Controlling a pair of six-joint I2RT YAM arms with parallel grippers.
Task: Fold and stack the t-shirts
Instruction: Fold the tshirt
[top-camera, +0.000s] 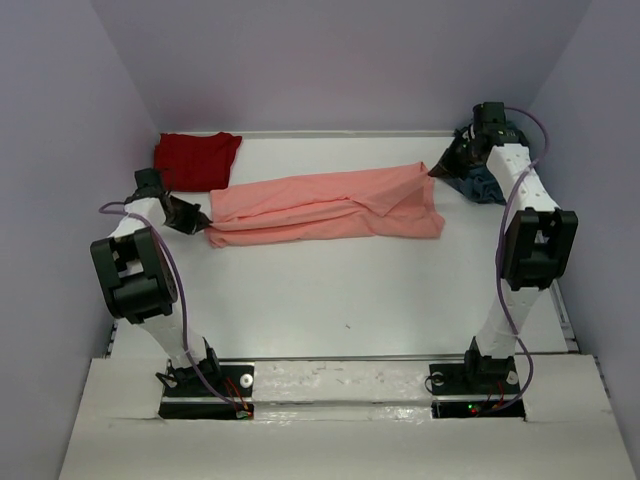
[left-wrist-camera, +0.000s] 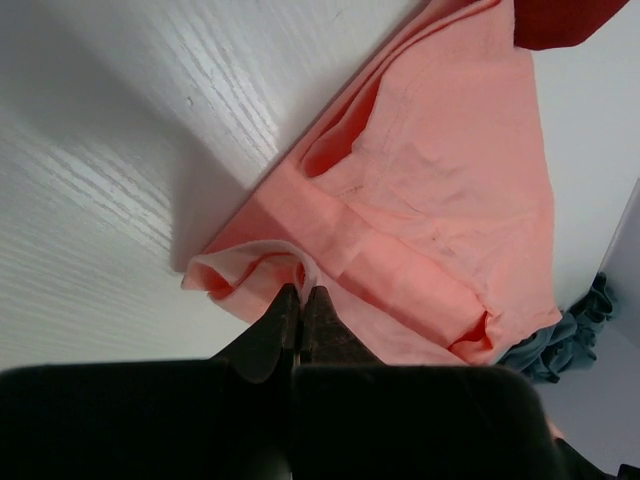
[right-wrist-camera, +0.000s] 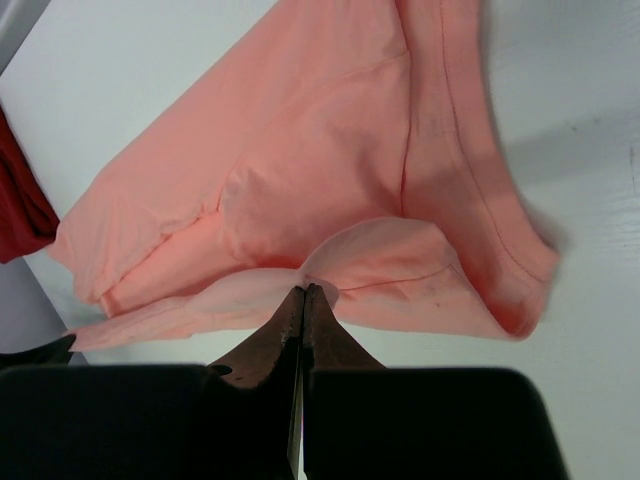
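My left gripper is going to release the pink hem on the pink shirt's far layer (top-camera: 214, 207) (left-wrist-camera: 373, 148), near the corner of the red t-shirt.
The salmon-pink t-shirt (top-camera: 325, 205) lies stretched in a long band across the far half of the table. My left gripper (top-camera: 205, 220) is shut on its left edge; in the left wrist view the fingertips pinch a pale hem fold of the pink shirt (left-wrist-camera: 420, 170). My right gripper (top-camera: 435, 172) is shut on the shirt's right end, where a lifted fold of the pink cloth (right-wrist-camera: 300, 180) meets the gripper (right-wrist-camera: 305, 290). The dark red t-shirt (top-camera: 196, 158) lies folded in a flat, neat rectangle at the back left. The teal-blue t-shirt (top-camera: 482, 185) is bunched at the back right, partly behind my right arm.
The white table (top-camera: 330, 290) is bounded by lilac walls at the left, back and right. The red shirt (left-wrist-camera: 570, 20) and the teal shirt (left-wrist-camera: 565, 340) lie close to the pink one's ends.
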